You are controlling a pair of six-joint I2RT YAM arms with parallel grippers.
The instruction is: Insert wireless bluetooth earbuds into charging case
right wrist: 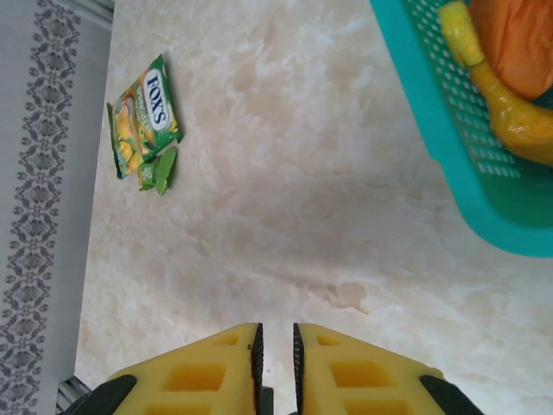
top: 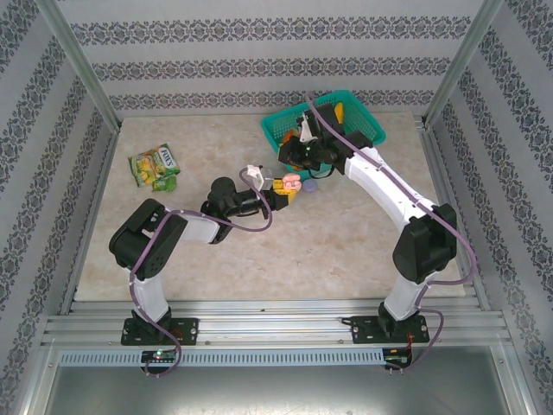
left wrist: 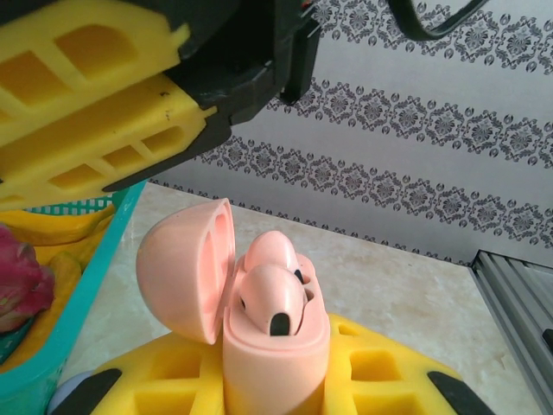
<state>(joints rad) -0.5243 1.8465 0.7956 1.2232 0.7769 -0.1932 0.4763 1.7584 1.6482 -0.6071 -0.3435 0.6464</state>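
Note:
Next, I set the pale pink charging case down on the table point(top: 278, 203) near the round purple case with my left gripper.
My left gripper point(left wrist: 276, 380) is shut on a pale pink charging case point(left wrist: 276, 354), held upright between its yellow fingers point(left wrist: 389, 376) with the lid point(left wrist: 181, 268) swung open to the left. Two pale pink earbuds sit in the case, one in front point(left wrist: 272, 298) and one behind point(left wrist: 272, 251). From above, the case point(top: 291, 183) is at mid-table. My right gripper point(right wrist: 275, 346) hovers just above and behind it point(left wrist: 95, 95), its jaws a narrow gap apart with nothing between them.
A teal basket point(top: 363, 121) holding yellow and orange items point(right wrist: 510, 104) stands at the back right, close to the right arm. A round purple case point(top: 310, 185) lies just right of the pink one. A green candy packet point(top: 154, 166) lies at the far left.

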